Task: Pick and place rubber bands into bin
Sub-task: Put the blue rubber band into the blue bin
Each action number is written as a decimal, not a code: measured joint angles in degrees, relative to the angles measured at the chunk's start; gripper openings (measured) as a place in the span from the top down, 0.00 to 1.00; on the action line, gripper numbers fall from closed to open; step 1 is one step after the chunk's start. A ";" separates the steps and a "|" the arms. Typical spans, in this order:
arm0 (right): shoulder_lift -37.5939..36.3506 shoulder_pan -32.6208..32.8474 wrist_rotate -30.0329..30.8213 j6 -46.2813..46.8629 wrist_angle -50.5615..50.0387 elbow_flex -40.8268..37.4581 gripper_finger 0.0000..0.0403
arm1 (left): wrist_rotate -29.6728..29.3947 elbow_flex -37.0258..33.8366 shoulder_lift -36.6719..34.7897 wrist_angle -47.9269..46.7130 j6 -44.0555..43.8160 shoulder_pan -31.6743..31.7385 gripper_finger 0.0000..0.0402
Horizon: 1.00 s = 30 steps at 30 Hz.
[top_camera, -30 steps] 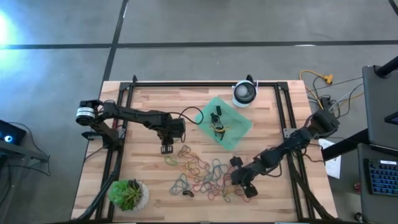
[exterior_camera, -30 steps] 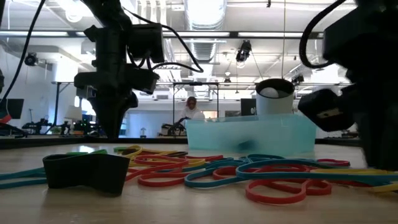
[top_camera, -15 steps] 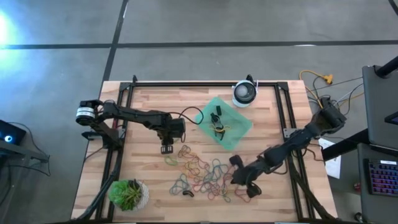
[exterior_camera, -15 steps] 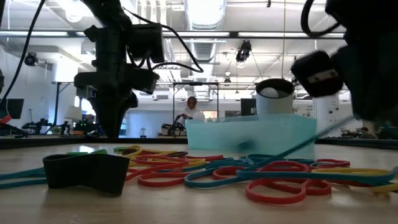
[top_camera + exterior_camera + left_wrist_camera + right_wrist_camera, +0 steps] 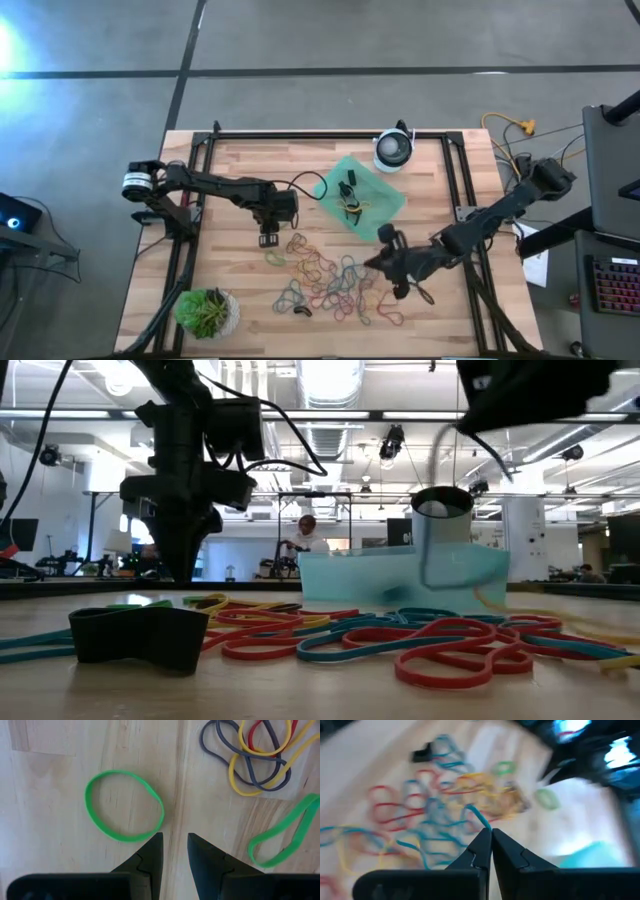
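My right gripper needs to let go of the teal rubber band over the rubber bands point(image 5: 358, 211) near the middle of the mint-green bin.
Many rubber bands point(image 5: 322, 280) in red, yellow, teal and green lie heaped on the wooden table's near middle. Beyond them stands the mint-green bin point(image 5: 375, 205), with a few bands inside. My right gripper point(image 5: 378, 262) hovers above the heap's right side, slanting down, and is shut on a teal band point(image 5: 479, 819). My left gripper point(image 5: 268, 240) points down at the heap's left edge. Its fingers point(image 5: 175, 845) stand slightly open over bare wood beside a green band point(image 5: 124, 806) and touch nothing. My right gripper pinches one strand of the teal band point(image 5: 481, 822) at its fingertips. The fingers slant down from the table's right side. In the low view the band point(image 5: 428, 550) hangs blurred below the gripper as a loose loop in front of the bin.
A round white-and-black device point(image 5: 393, 150) stands just beyond the bin. A potted plant point(image 5: 207, 312) sits at the near left corner. A thick black band point(image 5: 140, 635) lies at the heap's near edge. Black frame rails point(image 5: 455, 180) border the table.
My right gripper has risen off the heap and moved toward the far edge and the bin, tipping from steeply down toward level and rolling. The teal band, drawn taut from the heap half a second ago, now hangs from the gripper.
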 joint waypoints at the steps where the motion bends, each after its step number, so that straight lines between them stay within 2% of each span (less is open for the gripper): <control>1: -0.86 -0.03 1.80 -1.16 0.02 0.00 0.98 | 0.02 0.00 0.00 0.03 0.00 0.00 0.82; 7: -5.69 -0.58 12.34 -7.71 0.23 0.00 0.98 | 0.01 0.00 0.00 0.45 0.04 0.00 0.82; 11: -8.57 -2.17 15.99 -10.28 0.18 0.00 0.98 | 0.02 0.00 0.00 1.38 0.07 0.00 0.82; 22: -10.50 -12.40 15.20 -12.58 -0.04 -1.10 0.98 | 0.00 0.00 0.00 1.69 0.07 0.00 0.82; 30: -10.10 -20.85 9.24 -9.53 0.09 -3.52 0.98 | 0.02 0.00 0.00 2.54 0.07 0.00 0.82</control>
